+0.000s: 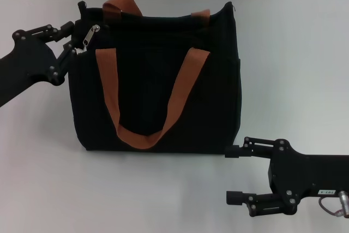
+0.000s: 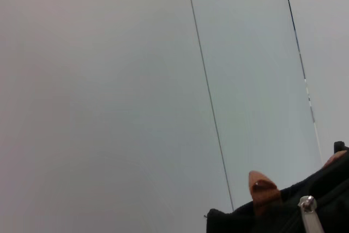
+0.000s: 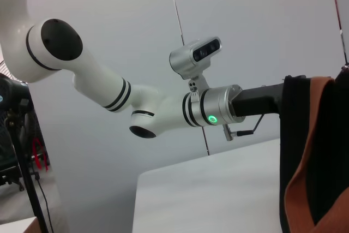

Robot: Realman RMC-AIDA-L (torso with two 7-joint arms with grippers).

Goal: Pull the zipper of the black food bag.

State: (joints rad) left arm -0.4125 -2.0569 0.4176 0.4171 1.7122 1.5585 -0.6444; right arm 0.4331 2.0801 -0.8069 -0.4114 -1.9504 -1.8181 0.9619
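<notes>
The robot's right gripper should next reach for the silver zipper pull point(image 1: 90, 36) at the top corner of the black food bag beside the left gripper and close there.
The black food bag point(image 1: 155, 80) stands upright in the middle of the white table, with orange-brown straps point(image 1: 142, 129) hanging down its front. The silver zipper pull point(image 1: 90, 36) sits at the bag's top left corner, slanting down and out. My left gripper point(image 1: 73, 35) is at that corner with its fingers a little apart, and the pull lies just past the tips. The left wrist view shows the pull point(image 2: 308, 211) and the bag's top point(image 2: 283, 216). My right gripper point(image 1: 227, 174) is open and empty just above the table near the bag's lower right corner.
The white table point(image 1: 294, 53) extends to the right of and in front of the bag. The right wrist view shows the bag's side point(image 3: 294, 151), a strap point(image 3: 319, 156) and my left arm point(image 3: 163, 107) behind it. A grey wall stands beyond the table.
</notes>
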